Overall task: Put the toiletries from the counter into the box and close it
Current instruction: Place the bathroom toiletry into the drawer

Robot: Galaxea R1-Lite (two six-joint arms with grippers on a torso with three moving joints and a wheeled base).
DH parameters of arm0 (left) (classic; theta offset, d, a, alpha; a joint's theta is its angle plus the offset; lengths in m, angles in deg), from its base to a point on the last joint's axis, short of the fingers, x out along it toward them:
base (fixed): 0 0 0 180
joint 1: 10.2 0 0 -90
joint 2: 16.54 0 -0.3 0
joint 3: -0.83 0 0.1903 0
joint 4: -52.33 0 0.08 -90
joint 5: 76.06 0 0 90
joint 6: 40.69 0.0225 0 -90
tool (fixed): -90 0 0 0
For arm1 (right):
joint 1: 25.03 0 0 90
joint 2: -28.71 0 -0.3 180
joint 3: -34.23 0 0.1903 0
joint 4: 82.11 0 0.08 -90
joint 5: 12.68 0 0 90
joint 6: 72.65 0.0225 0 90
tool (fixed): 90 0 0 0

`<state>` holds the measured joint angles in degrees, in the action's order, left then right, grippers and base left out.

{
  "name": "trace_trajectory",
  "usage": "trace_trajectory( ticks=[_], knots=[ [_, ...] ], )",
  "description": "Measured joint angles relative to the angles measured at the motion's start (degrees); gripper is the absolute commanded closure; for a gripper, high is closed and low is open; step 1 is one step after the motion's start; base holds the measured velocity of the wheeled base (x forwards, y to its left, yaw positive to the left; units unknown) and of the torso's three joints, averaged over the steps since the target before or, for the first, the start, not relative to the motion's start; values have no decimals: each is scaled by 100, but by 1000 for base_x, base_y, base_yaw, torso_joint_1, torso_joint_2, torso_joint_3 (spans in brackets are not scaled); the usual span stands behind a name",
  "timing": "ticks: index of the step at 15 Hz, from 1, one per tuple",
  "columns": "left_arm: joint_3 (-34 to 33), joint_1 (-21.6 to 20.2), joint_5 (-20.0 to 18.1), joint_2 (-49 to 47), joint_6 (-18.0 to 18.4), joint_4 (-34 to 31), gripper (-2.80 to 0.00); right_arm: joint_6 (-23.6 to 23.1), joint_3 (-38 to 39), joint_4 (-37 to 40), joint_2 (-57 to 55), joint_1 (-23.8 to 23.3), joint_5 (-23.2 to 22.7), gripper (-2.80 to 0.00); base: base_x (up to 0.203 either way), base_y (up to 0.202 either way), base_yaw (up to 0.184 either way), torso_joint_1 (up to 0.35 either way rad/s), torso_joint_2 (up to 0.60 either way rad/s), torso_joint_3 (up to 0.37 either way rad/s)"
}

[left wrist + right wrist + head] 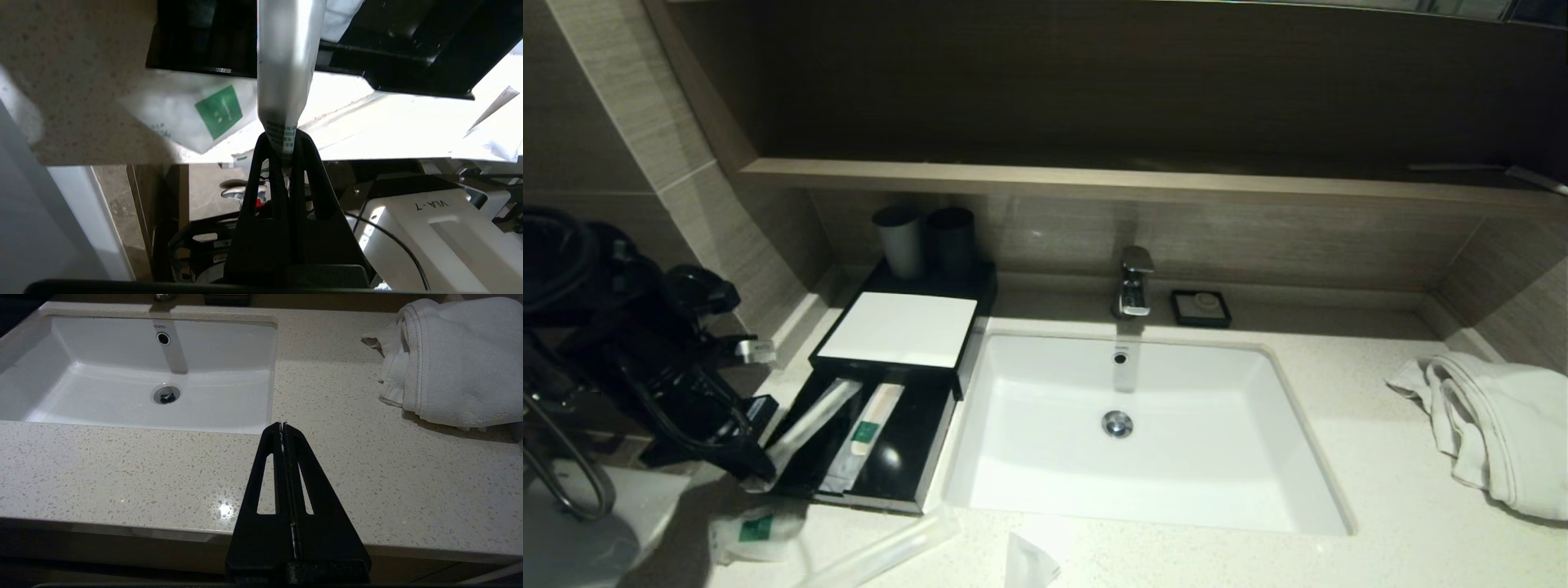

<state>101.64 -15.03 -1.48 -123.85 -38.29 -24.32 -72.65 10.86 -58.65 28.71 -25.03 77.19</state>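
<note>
My left gripper is going to release the long thin packet alongside the green-marked packet in the open drawer [843, 422].
The black box [903, 331] with a white top panel stands left of the sink, its front drawer [907, 457] pulled open. My left gripper [761, 467] is at the drawer's front left corner, shut on the end of a long thin packet [817, 416] that reaches into the drawer; the grip shows in the left wrist view [286, 141]. Another packet with a green mark [866, 437] lies in the drawer. On the counter [1339, 555] in front lie a short green-marked pouch [756, 529], a long packet [890, 551] and a small pouch [1029, 563]. My right gripper [282, 425] is shut and empty over the counter's front, right of the sink.
The white sunken sink [1013, 457] takes the middle, with a faucet [1134, 282] and a black soap dish [1201, 308] behind it. Two dark grey cups [901, 237] stand on the back of the box. A white towel [1494, 425] lies at the right. A wooden shelf [1094, 180] overhangs.
</note>
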Motion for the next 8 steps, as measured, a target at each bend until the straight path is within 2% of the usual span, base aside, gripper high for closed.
trace_trajectory(
  ticks=[2,8],
  knots=[
    [0,79,5,-48,-118,234,0,0,0,0,0,0,-2,0,0,0,0,0,0,0],
    [0,235,14,-202,-143,684,0,0,0,-1,0,0,-1,0,0,0,0,0,0,0]
  ],
)
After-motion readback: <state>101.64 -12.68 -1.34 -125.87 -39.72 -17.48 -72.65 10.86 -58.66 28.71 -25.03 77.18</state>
